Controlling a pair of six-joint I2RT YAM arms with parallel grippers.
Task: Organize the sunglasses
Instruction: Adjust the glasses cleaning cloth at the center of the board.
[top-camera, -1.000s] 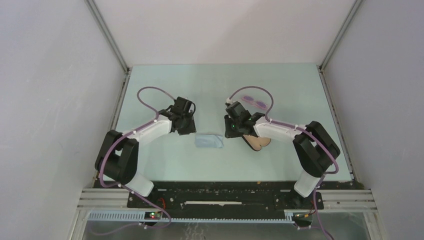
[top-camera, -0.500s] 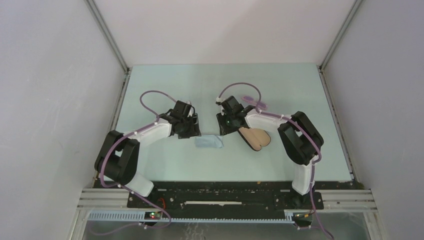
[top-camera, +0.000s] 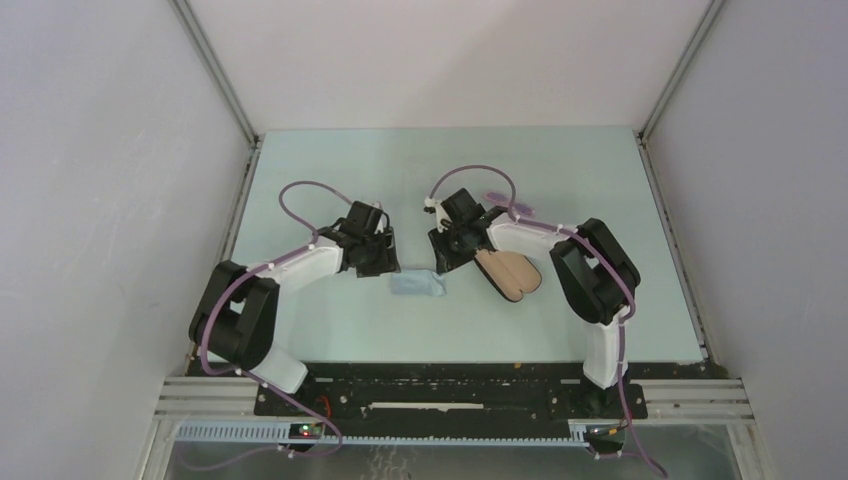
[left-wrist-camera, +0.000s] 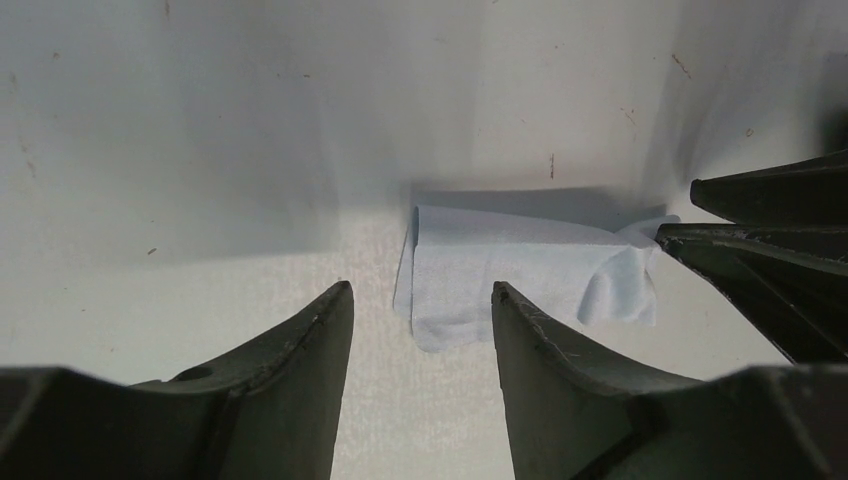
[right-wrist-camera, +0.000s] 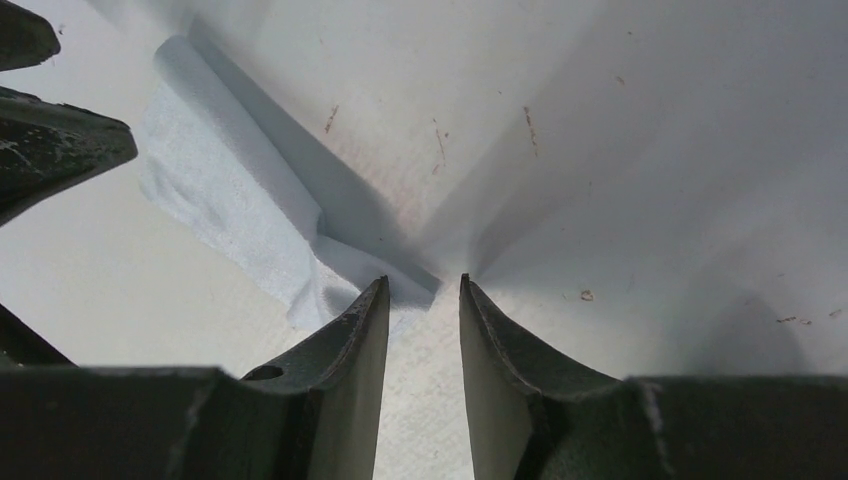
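The light blue cloth is bunching up next to my right gripper, so I should use my left gripper to pinch the fold's opposite corner (left-wrist-camera: 421, 215) and pull the cloth's edge straight.
The pink-purple sunglasses (top-camera: 521, 209) lie at the back of the table, partly hidden behind the right arm and its cable. The black case (top-camera: 508, 275) lies open with its tan lining up, just right of the right gripper. A light blue cloth (top-camera: 417, 284) lies folded between the two grippers. My left gripper (top-camera: 379, 259) is open and empty at the cloth's left end; in the left wrist view (left-wrist-camera: 421, 290) the cloth (left-wrist-camera: 520, 265) lies just ahead. My right gripper (top-camera: 446, 256) is narrowly open at the cloth's right corner; its wrist view (right-wrist-camera: 424, 282) shows the cloth (right-wrist-camera: 230, 190) beside its left finger.
The other gripper's dark fingers show at the right edge of the left wrist view (left-wrist-camera: 770, 245) and at the top left of the right wrist view (right-wrist-camera: 50, 150). Grey walls close in the pale green table (top-camera: 330, 330) on three sides.
My right gripper turned and shifted slightly left at the cloth's right corner, baring more of the tan lining. My left gripper moved right and nearer, to the cloth's left end.
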